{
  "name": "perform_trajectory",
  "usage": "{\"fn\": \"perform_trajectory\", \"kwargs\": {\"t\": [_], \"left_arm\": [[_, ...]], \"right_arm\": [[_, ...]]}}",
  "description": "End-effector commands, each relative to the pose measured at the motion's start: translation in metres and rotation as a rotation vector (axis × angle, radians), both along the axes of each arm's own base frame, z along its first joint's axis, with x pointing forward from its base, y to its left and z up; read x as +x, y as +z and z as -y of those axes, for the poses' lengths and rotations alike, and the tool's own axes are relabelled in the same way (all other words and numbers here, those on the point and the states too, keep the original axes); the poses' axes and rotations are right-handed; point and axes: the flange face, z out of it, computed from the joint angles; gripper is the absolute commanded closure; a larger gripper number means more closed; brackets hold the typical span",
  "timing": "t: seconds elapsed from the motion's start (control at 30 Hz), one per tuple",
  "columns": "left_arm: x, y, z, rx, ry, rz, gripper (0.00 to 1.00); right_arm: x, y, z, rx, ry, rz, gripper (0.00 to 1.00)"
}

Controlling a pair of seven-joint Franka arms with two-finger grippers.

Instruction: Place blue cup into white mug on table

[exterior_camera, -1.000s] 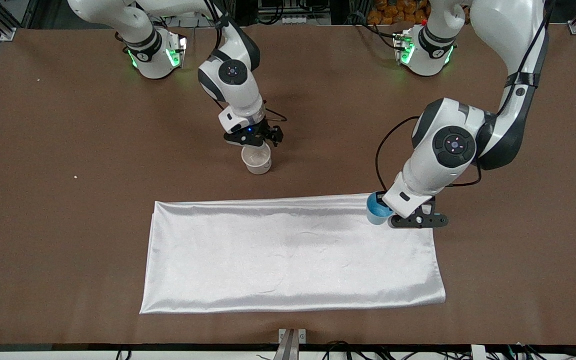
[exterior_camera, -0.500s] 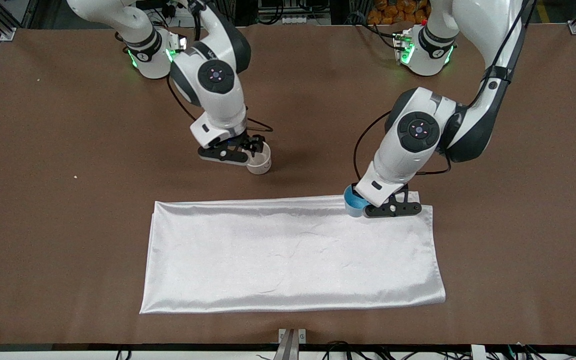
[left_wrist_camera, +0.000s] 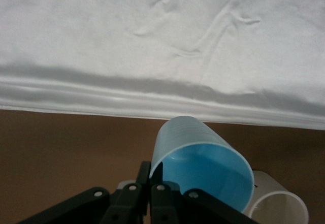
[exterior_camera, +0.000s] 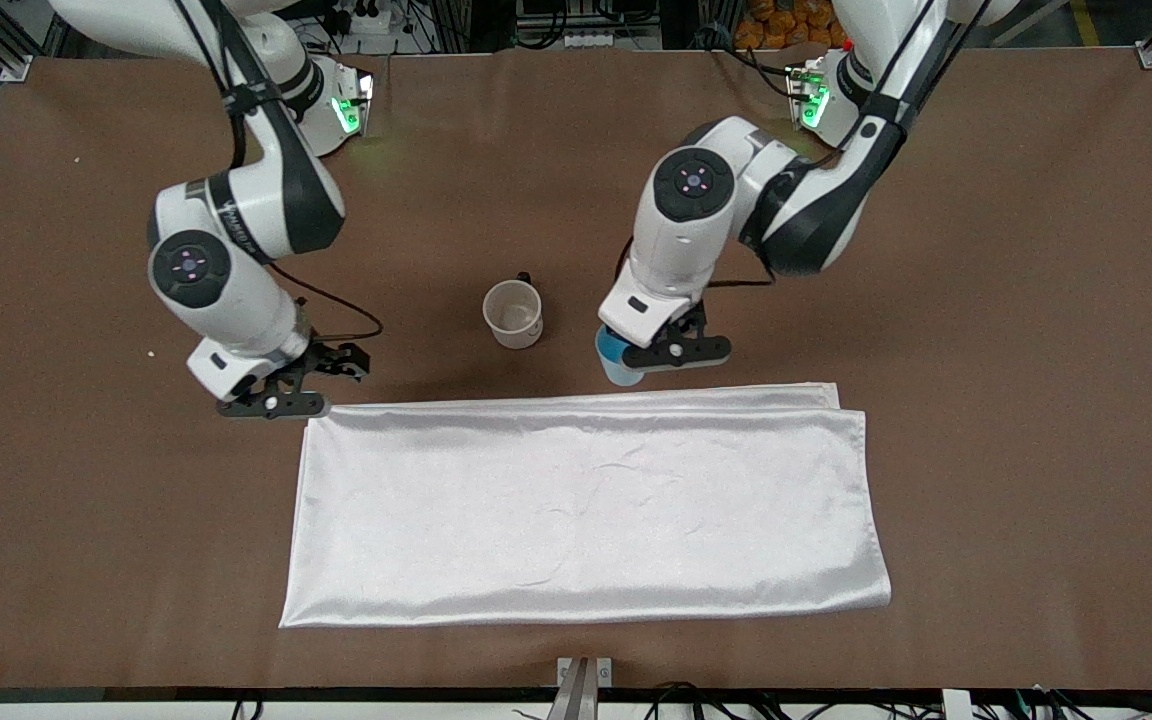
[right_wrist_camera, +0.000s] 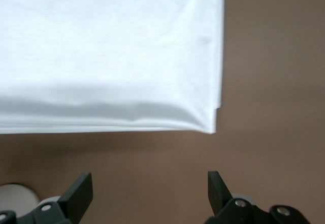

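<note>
Next, my left gripper releases the blue cup, now tilted over the bare table, inside the opening of the upright, empty white mug (exterior_camera: 513, 310) (left_wrist_camera: 279, 209).
The white mug (exterior_camera: 513, 313) stands upright and empty on the brown table (exterior_camera: 986, 300), with its dark handle at the rim. In the left wrist view the white mug (left_wrist_camera: 278, 207) shows just past the cup. My left gripper (exterior_camera: 633, 352) is shut on the rim of the blue cup (exterior_camera: 618, 368), holding it tilted over the bare table beside the mug, toward the left arm's end. The left gripper (left_wrist_camera: 151, 176) pinches the wall of the blue cup (left_wrist_camera: 203, 160), one finger inside and one outside. My right gripper (exterior_camera: 286, 393) hangs open with nothing in it over the table by the cloth's corner; the right gripper (right_wrist_camera: 147, 191) is seen wide apart.
A shiny white cloth (exterior_camera: 586, 510) lies flat on the table, nearer the front camera than the mug. Its folded edge (left_wrist_camera: 152, 99) runs just past the blue cup, and its corner (right_wrist_camera: 213, 127) lies by the right gripper.
The left gripper carried the blue cup off the cloth's corner toward the mug. The right gripper left the mug and swung toward the right arm's end, rising to the cloth's corner.
</note>
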Motion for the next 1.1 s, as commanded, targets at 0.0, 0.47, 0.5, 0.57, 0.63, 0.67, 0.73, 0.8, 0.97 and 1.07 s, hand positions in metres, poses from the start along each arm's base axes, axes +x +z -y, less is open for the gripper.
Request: {"fn": "perform_trajectory", "kwargs": {"t": [0.0,0.47,0.5,0.57,0.63,0.67,0.73,0.8,0.97,1.07], "left_arm": [[-0.024,-0.003,0.029,0.004,0.115,-0.016,1.00],[-0.079,-0.024,0.112,-0.033,0.180,-0.041,1.00],[-0.080,-0.026,0.115,-0.035,0.184,-0.047,1.00],[-0.090,-0.033,0.125,-0.044,0.182,-0.060,1.00],[-0.100,-0.041,0.136,-0.053,0.174,-0.066,1.00],[-0.103,-0.043,0.138,-0.056,0.177,-0.065,1.00],[-0.107,-0.046,0.143,-0.062,0.185,-0.065,1.00],[-0.108,-0.046,0.145,-0.069,0.190,-0.063,1.00],[-0.115,-0.059,0.153,-0.079,0.183,-0.068,1.00],[-0.116,-0.071,0.156,-0.084,0.203,-0.072,1.00]], "right_arm": [[0.016,0.004,0.039,0.002,0.055,0.001,0.00],[0.006,0.009,0.036,0.014,0.014,0.005,0.00],[0.003,0.012,0.036,0.014,0.014,0.010,0.00],[-0.007,0.019,0.038,0.015,0.017,0.020,0.00],[-0.016,0.026,0.039,0.015,0.020,0.027,0.00],[-0.020,0.028,0.041,0.013,0.021,0.030,0.00],[-0.028,0.034,0.043,0.013,0.023,0.036,0.00],[-0.038,0.036,0.044,0.012,0.025,0.036,0.00],[-0.061,0.039,0.049,0.017,0.031,0.071,0.00],[-0.067,0.041,0.055,0.015,0.032,0.080,0.00]]}}
